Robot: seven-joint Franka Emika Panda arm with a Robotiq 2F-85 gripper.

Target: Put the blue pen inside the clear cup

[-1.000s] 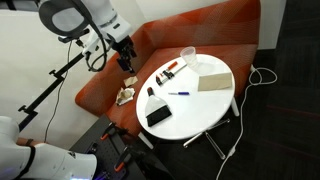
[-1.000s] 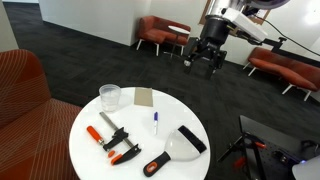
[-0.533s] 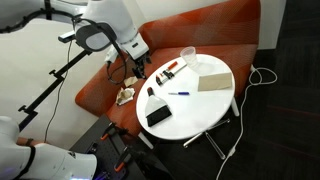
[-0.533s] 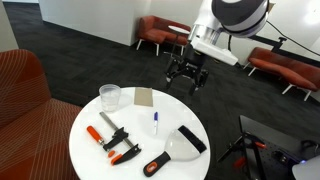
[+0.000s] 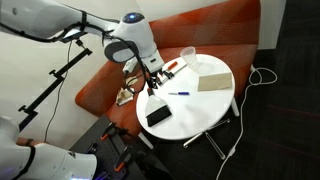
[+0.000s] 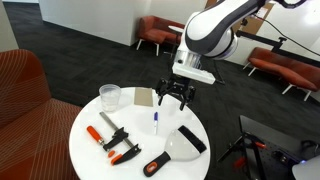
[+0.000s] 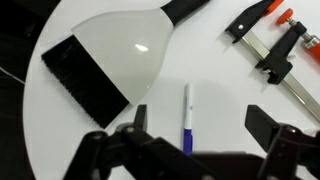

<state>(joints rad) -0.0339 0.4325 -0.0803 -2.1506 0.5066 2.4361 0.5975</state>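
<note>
The next step for my gripper is to move down to the blue pen's blue end (image 5: 184,93) (image 7: 187,141) and close there, leaving its white part free.
The blue pen (image 7: 187,120), white with a blue end, lies flat on the round white table (image 5: 205,105). It also shows in both exterior views (image 5: 180,93) (image 6: 156,122). My gripper (image 7: 200,135) is open and empty, with the pen on the table below between its two fingers. In both exterior views the gripper (image 5: 152,82) (image 6: 172,96) hovers well above the table over the pen. The clear cup (image 6: 110,97) stands upright and empty near the table's edge, apart from the gripper; it also shows in an exterior view (image 5: 187,55).
A white brush with black bristles and a black handle (image 6: 185,142) lies beside the pen. A red-and-black clamp lies near the cup. A tan sheet (image 6: 144,97) (image 5: 212,82) lies on the table. An orange sofa (image 5: 200,30) is behind the table.
The arm has swung from over the sofa to over the table and come down, so the open gripper now hovers well above the pen. Nothing on the table has moved.
</note>
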